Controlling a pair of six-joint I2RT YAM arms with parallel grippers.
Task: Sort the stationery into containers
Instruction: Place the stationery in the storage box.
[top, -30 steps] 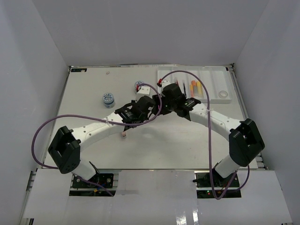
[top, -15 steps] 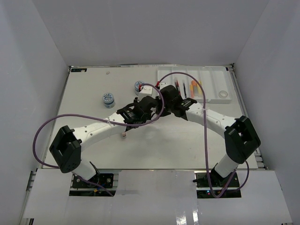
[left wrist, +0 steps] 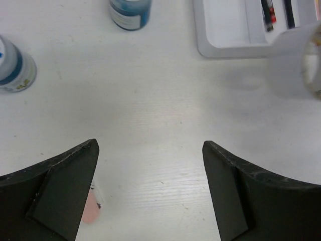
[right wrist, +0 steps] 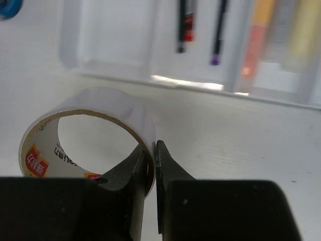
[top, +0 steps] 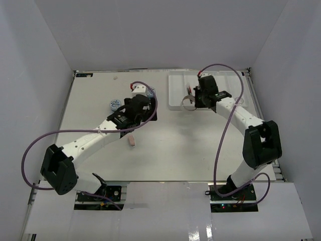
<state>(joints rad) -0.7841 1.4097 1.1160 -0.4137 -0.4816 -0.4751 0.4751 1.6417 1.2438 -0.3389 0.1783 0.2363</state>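
Next, my right gripper lets go of the clear tape roll in the white tray's end compartment (top: 238,86), just past the other tape roll.
My right gripper (right wrist: 150,148) (top: 194,102) is shut on the wall of a clear tape roll (right wrist: 85,130) (top: 187,102), one finger inside the ring. It holds the roll just in front of the white tray's (right wrist: 115,40) (top: 175,85) near edge. A red pen (right wrist: 185,25), a black pen (right wrist: 219,30), an orange marker (right wrist: 256,45) and a yellow marker (right wrist: 301,30) lie in the tray's compartments. With nothing between its fingers, my left gripper (left wrist: 150,150) (top: 139,116) hangs open over bare table. A pink eraser (left wrist: 90,208) (top: 132,141) lies by its left finger. Two blue jars (left wrist: 130,12) (left wrist: 12,63) stand beyond it.
White walls enclose the table on three sides. In the top view one jar (top: 114,104) stands left of my left wrist and the other (top: 151,92) is half hidden behind it. A second tape roll (top: 240,101) lies in the tray's right compartment.
The grippers were together at the table's middle. The left one opened and drew back left. The right one shut on the tape roll and carried it to the tray's near edge.
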